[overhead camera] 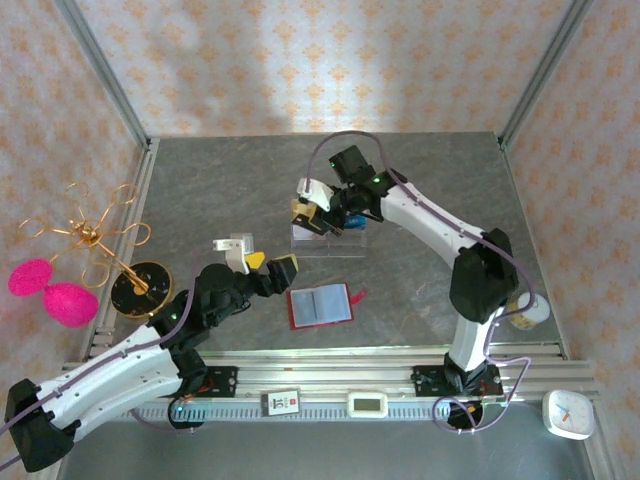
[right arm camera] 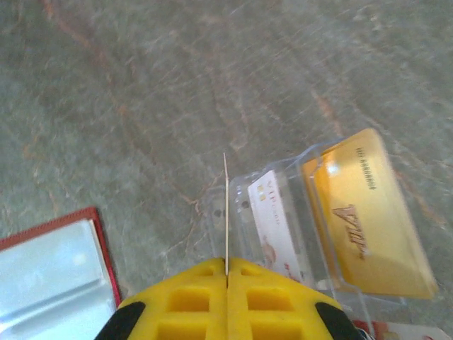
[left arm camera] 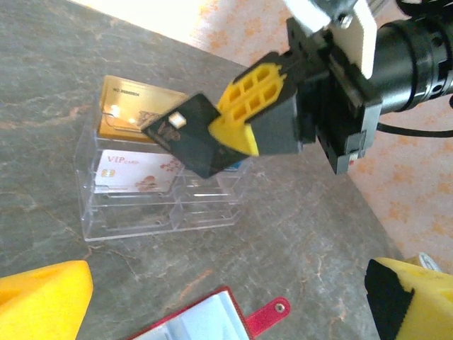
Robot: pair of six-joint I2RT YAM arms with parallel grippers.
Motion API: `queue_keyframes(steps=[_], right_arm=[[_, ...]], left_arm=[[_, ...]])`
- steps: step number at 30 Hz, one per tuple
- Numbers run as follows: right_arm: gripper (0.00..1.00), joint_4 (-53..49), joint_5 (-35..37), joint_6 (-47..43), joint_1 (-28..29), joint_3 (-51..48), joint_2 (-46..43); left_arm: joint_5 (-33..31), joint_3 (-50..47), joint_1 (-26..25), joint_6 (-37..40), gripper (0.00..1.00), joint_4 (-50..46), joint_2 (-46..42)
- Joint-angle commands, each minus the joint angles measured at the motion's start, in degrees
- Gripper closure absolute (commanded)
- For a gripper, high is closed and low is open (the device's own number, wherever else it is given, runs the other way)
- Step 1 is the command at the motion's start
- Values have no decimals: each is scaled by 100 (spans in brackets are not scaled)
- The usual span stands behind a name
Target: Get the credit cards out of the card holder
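Note:
My right gripper is going to the clear stand's slot (overhead camera: 312, 245) (right arm camera: 229, 237) beside the white VIP card. It will let go of the black credit card there.
The dark red card holder (overhead camera: 320, 305) lies open on the table, pale sleeve pages up; its corner and snap tab also appear in the left wrist view (left arm camera: 212, 319) and its edge in the right wrist view (right arm camera: 49, 276). My right gripper (overhead camera: 312, 216) hovers over the clear acrylic stand (overhead camera: 330, 242), shut on a black credit card (left arm camera: 185, 134). That card is edge-on between the yellow fingers (right arm camera: 226, 205). My left gripper (overhead camera: 270, 265) stands wide open just left of the holder, nothing between its yellow fingertips (left arm camera: 42, 301).
The stand (left arm camera: 156, 212) holds a gold card (left arm camera: 131, 110) and a white VIP card (left arm camera: 134, 173). A gold wire ornament (overhead camera: 95, 240) with pink balls (overhead camera: 60, 295) sits at the left edge. A white bottle (overhead camera: 530, 312) stands by the right arm.

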Motion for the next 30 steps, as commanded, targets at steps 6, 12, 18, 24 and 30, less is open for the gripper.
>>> queue_keyframes(steps=[6,12,18,24,30], right_arm=[[100,-1130,-212,-1211,71,805,716],[100,-1356,70,-1414,137,1142,1164],[100,-1472,301,-1496,152,1362,1477],[100,-1394,420,-1469,156,1449,1694],[100,-1229,617,-1373,202,1438,1825]], left_arm=[[-436,-30,36,371,1,170,106],[-503,8,58,469,1,213,361],[-388,126,109,573,1,210,646],[-357,108,151,574,1,224,659],[-354,66,170,567,1,206,591]])
